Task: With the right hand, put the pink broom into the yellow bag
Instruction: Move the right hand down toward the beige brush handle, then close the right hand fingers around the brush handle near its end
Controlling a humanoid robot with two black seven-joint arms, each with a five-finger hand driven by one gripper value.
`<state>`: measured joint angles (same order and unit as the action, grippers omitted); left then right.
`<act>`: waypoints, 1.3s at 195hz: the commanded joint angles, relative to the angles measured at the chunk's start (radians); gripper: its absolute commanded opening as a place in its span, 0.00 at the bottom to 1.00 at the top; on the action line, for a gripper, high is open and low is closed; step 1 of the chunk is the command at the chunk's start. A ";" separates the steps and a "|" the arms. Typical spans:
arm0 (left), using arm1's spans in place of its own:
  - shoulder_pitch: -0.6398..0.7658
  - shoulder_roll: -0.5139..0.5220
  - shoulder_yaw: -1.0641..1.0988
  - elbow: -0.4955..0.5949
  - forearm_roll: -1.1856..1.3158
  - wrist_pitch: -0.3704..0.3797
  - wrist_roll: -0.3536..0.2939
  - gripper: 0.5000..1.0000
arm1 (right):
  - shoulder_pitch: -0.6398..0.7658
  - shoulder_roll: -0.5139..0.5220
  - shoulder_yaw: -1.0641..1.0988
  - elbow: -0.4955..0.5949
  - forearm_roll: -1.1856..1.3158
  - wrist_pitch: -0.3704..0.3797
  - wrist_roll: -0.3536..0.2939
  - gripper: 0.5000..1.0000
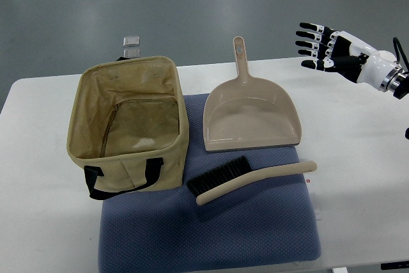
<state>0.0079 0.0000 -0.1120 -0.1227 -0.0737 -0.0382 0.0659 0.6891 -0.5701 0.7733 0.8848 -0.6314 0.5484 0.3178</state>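
Observation:
The pink broom is for my right gripper to take. It will close on the outer part of the handle (291,169), near the end farthest from the broom's black bristles.
A pinkish-beige hand broom (255,180) with black bristles lies on the blue mat (211,234), handle pointing right. Just behind it rests a matching dustpan (250,116), handle pointing away. The yellow fabric bag (128,123) stands open and empty at the mat's left, black straps hanging at its front. My right hand (319,46) hovers above the table's far right, well up and right of the broom, fingers spread and holding nothing. The left arm is out of sight.
The white table (358,132) carries the mat and bag. A small grey item (131,45) lies on the floor beyond the table's far edge, behind the bag.

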 commanded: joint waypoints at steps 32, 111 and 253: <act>0.000 0.000 0.000 0.000 0.000 0.000 0.000 1.00 | 0.021 -0.097 -0.164 0.215 -0.286 -0.077 0.053 0.85; 0.000 0.000 0.000 0.000 0.000 0.000 0.000 1.00 | 0.021 -0.137 -0.316 0.408 -0.663 -0.202 0.064 0.84; 0.000 0.000 0.000 0.000 0.000 0.000 0.000 1.00 | 0.021 -0.165 -0.434 0.491 -0.961 -0.331 0.049 0.48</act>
<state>0.0077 0.0000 -0.1120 -0.1227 -0.0737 -0.0385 0.0659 0.7103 -0.7345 0.3564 1.3709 -1.5494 0.2449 0.3709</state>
